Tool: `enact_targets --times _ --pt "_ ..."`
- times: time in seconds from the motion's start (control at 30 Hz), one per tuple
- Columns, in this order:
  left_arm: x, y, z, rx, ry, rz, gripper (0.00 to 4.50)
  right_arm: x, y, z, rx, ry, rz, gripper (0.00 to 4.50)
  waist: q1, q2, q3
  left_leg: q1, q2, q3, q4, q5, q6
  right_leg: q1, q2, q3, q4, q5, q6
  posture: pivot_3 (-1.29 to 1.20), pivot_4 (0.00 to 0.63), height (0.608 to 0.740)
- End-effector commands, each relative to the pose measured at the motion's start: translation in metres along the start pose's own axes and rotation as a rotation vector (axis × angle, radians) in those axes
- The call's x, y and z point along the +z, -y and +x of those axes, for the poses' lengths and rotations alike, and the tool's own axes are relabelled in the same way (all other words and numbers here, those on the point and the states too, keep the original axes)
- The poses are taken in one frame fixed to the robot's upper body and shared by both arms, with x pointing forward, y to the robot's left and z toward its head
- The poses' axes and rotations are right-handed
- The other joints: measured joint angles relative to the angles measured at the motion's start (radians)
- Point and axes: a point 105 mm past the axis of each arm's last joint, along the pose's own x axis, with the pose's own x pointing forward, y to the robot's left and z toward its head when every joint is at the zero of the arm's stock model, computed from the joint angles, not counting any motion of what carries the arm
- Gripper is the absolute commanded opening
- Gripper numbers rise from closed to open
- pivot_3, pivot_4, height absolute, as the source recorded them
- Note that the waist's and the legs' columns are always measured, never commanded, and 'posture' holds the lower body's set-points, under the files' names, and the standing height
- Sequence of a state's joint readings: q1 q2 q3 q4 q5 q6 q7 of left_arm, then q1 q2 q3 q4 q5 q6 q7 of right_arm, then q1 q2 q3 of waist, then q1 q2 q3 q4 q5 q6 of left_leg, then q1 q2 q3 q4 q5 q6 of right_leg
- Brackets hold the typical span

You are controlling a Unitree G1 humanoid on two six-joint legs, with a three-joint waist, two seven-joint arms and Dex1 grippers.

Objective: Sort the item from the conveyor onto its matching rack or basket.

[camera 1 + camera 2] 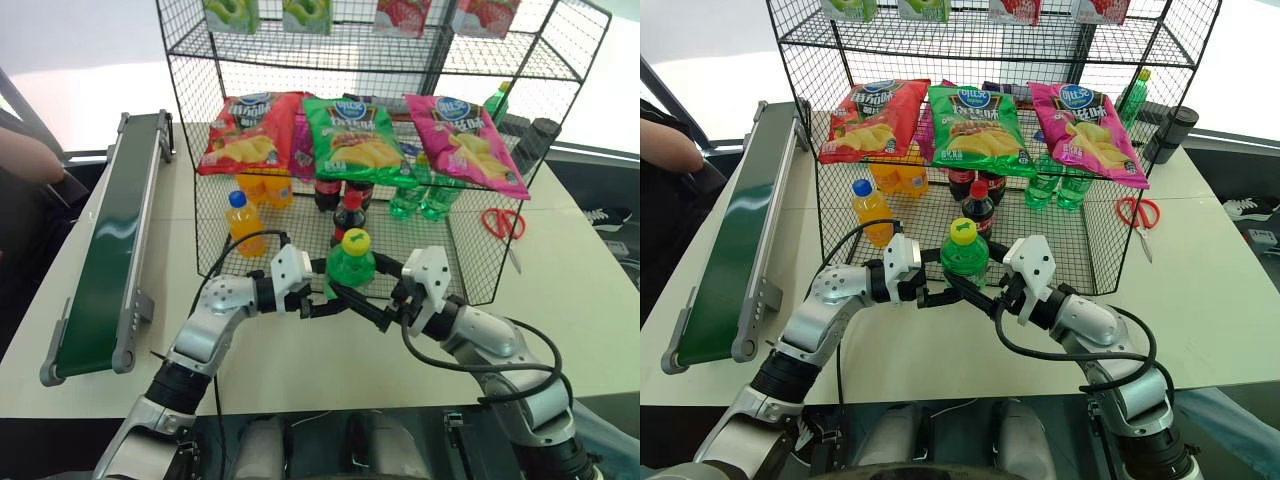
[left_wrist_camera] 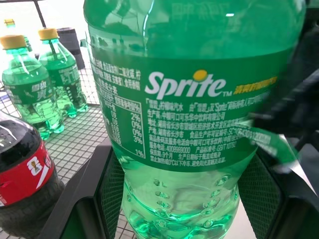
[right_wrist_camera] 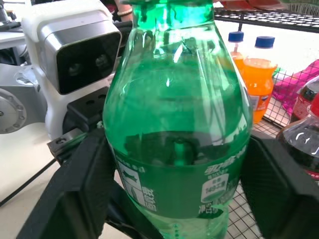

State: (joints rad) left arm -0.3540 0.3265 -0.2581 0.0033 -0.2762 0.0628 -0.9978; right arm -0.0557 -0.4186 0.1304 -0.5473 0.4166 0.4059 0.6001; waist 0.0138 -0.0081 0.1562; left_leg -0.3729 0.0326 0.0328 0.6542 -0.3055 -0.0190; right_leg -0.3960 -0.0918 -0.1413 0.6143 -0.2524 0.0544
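My right gripper will let go of the soda bottle on the rack's bottom level (image 1: 427, 264), in front of the green bottles.
The item, a clear-green soda bottle (image 1: 351, 264) with a yellow cap, stands upright in the air just in front of the black wire rack (image 1: 196, 120). My left gripper (image 1: 327, 301) comes in from the left and is shut on its lower body; its pads (image 2: 105, 196) press both sides below the label. My right gripper (image 1: 378, 304) comes in from the right and is shut on the same bottle (image 3: 174, 149), with a finger (image 3: 82, 191) on each side. The conveyor (image 1: 105, 250), a dark green belt in a grey frame, lies along the table's left side.
On the rack's bottom tier stand orange drink bottles (image 1: 245, 222), cola bottles (image 1: 347, 213) and green bottles (image 1: 420, 196). Chip bags (image 1: 352, 135) hang above them. Red scissors (image 1: 503, 222) lie on the table to the right. A person's arm (image 1: 25, 160) shows at the far left.
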Motion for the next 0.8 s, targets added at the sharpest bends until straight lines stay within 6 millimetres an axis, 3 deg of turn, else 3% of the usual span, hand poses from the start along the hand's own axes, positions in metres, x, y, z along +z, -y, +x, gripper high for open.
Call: enact_targets --times 0.03,0.1,0.33,0.5,0.63,0.8 --pt "0.016 0.000 0.000 -0.002 0.050 0.021 3.71 0.013 -0.009 0.004 0.040 0.058 -0.020 2.97 0.000 0.000 0.000 0.000 0.000 0.000 0.000 0.000 0.000 0.000 0.000 0.000 0.000 0.000 0.000 0.00 0.150 0.735" --pt "0.015 0.001 0.000 0.000 0.047 0.022 4.44 0.013 -0.009 0.004 0.038 0.059 -0.022 2.97 0.000 0.000 0.000 0.000 0.000 0.000 0.000 0.000 0.000 0.000 0.000 0.000 0.000 0.000 0.000 0.00 0.150 0.735" --pt "-0.006 -0.006 -0.021 0.088 -0.044 0.002 4.44 0.010 0.014 -0.002 -0.120 0.060 -0.057 2.97 0.000 0.000 0.000 0.001 0.000 0.000 0.000 0.000 0.000 0.000 0.000 0.000 0.001 0.000 0.000 0.00 0.150 0.735" --pt "-0.026 -0.014 -0.051 0.246 -0.105 -0.016 4.44 -0.005 0.055 -0.030 -0.353 0.005 -0.091 2.97 0.001 0.000 0.000 0.000 0.000 0.000 0.001 0.000 0.000 0.000 -0.001 0.000 0.001 0.000 0.000 0.00 0.150 0.735" --pt "-0.023 -0.010 -0.058 0.290 -0.085 -0.013 4.44 -0.016 0.086 -0.051 -0.543 -0.002 -0.103 2.97 0.000 0.000 0.000 0.000 0.000 0.001 0.001 0.000 0.000 0.000 -0.001 0.000 0.001 0.000 0.000 0.00 0.150 0.735" --pt "-0.010 -0.006 -0.057 0.307 -0.050 -0.016 4.44 -0.026 0.117 -0.063 -0.700 0.011 -0.081 2.97 -0.002 0.001 0.000 0.001 0.000 0.001 0.001 0.000 0.000 0.000 -0.001 0.001 0.002 0.000 0.000 0.00 0.150 0.735"
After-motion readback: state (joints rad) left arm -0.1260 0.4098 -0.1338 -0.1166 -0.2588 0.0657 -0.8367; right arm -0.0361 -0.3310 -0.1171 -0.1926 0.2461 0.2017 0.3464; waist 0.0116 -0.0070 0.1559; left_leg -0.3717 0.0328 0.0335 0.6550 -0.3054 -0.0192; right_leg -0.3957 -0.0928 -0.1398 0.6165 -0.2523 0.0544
